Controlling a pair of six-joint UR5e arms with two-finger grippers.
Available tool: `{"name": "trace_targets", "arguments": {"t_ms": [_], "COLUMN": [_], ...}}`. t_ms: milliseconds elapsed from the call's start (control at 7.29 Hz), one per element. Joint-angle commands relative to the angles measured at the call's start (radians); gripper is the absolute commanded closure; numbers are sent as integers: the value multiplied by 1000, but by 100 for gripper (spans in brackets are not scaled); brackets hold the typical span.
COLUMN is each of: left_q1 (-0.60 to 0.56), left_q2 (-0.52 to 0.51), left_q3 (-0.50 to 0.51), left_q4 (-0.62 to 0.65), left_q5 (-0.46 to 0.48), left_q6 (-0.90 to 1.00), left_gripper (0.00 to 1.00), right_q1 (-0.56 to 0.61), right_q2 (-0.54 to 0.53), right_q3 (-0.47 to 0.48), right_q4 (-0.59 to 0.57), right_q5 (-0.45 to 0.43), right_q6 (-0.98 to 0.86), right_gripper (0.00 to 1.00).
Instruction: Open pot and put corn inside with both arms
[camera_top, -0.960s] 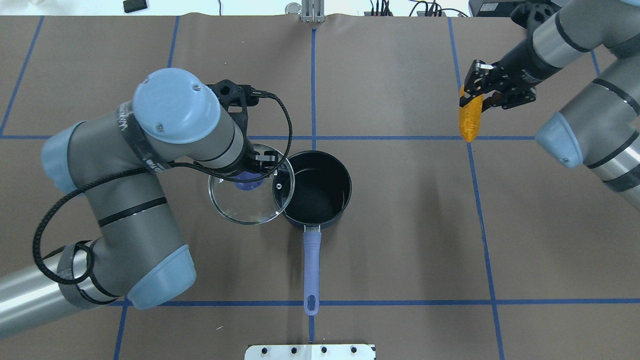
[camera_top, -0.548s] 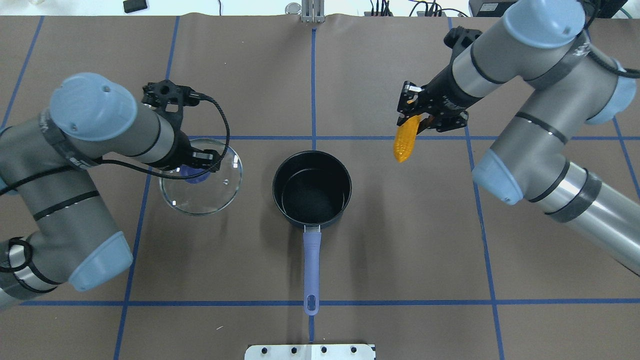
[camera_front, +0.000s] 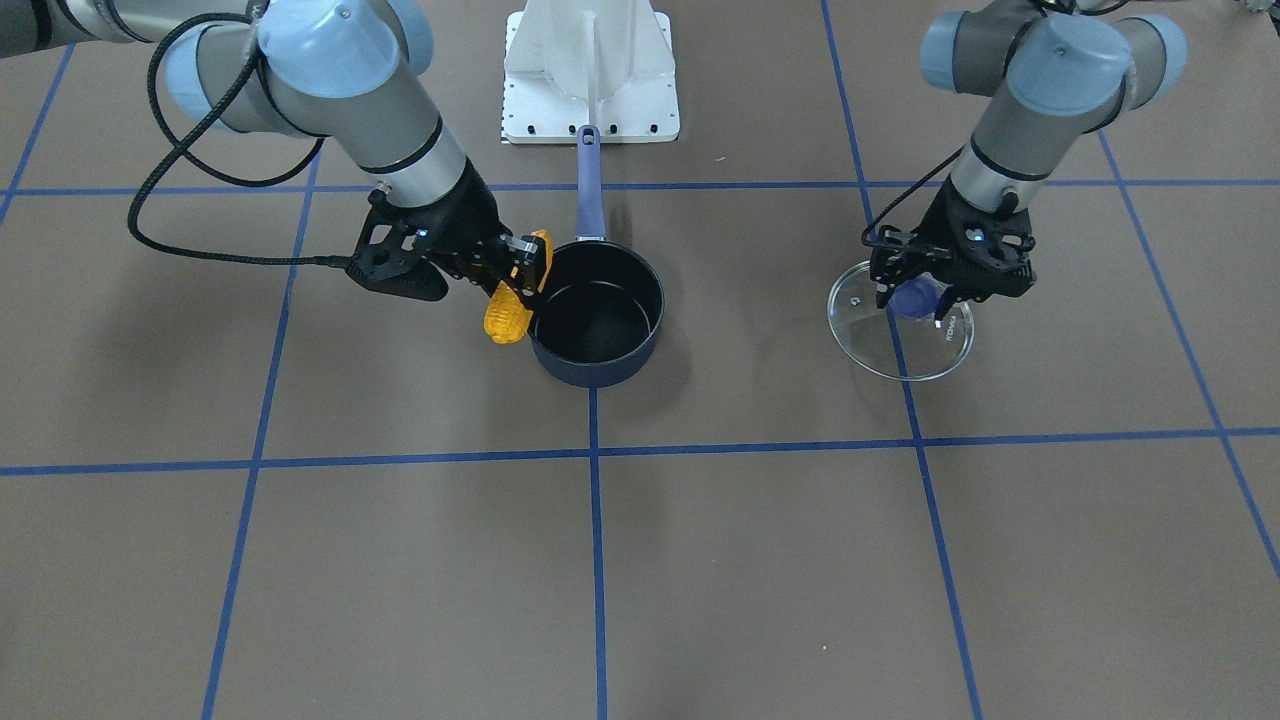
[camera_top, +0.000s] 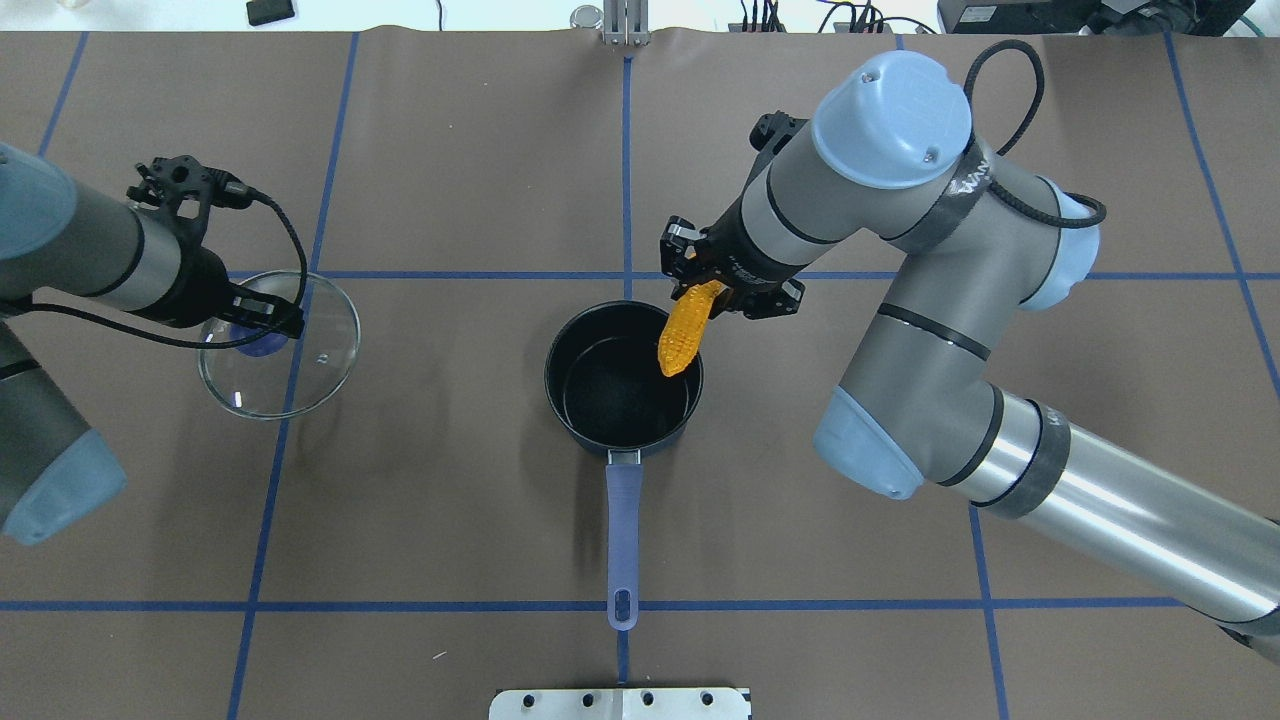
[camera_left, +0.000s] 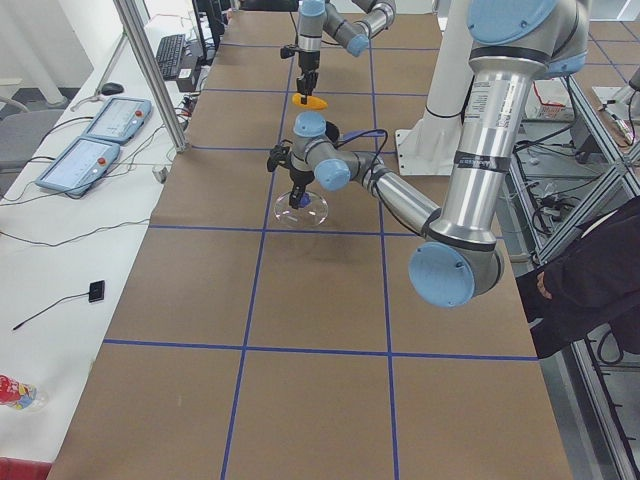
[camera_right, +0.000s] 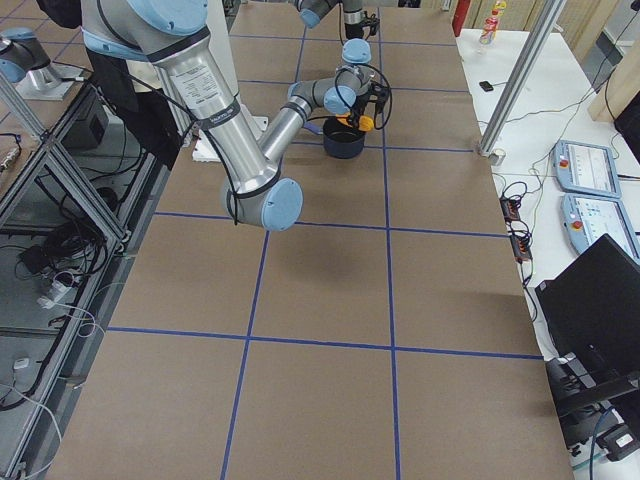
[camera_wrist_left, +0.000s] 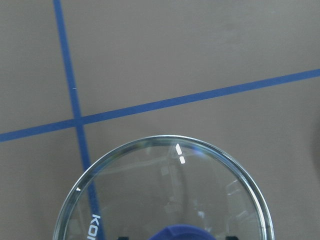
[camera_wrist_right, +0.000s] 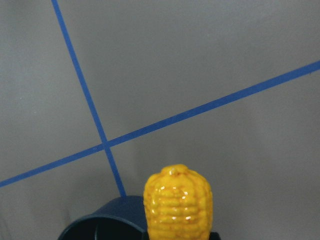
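My right gripper will release the orange-yellow corn near the middle of the dark navy pot's bottom (camera_front: 582, 313), letting go of it there.
The open dark navy pot (camera_top: 622, 380) stands at the table's middle, its lavender handle (camera_top: 622, 535) pointing toward the robot's base; it also shows in the front view (camera_front: 597, 318). My right gripper (camera_top: 722, 283) is shut on the orange-yellow corn (camera_top: 683, 330), which hangs tilted over the pot's right rim; the front view shows the corn (camera_front: 507, 315) beside that rim. My left gripper (camera_top: 262, 322) is shut on the blue knob of the glass lid (camera_top: 279, 345), holding it far left of the pot. The lid shows in the lower part of the left wrist view (camera_wrist_left: 165, 192).
Blue tape lines cross the brown table cover (camera_top: 800, 450). The white base plate (camera_top: 620, 703) lies at the near edge. The black cable (camera_top: 290, 240) loops off the left wrist.
My right arm carried the corn leftward from the far right to above the pot's rim. My left arm carried the lid further left, away from the pot.
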Motion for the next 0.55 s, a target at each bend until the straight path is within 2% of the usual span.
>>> {"name": "trace_targets", "arguments": {"t_ms": [0, 137, 274, 411], "left_q1": [-50, -69, -72, -72], "left_q2": [96, 128, 153, 168], "left_q3": [34, 33, 42, 83], "left_q4": [-104, -109, -137, -201], "left_q5": [-52, -58, -58, -58], "left_q6": [75, 119, 134, 144], "left_gripper": [47, 47, 47, 48], "right_q1": [-52, -66, -89, -102], "right_q2": [71, 91, 95, 110], "right_q3": [-37, -65, -78, -114], "right_q4": [-15, -15, -13, -10], "right_q5": [-59, -66, -108, -122], "right_q6": [31, 40, 40, 39], "right_gripper": [69, 69, 69, 69]}}
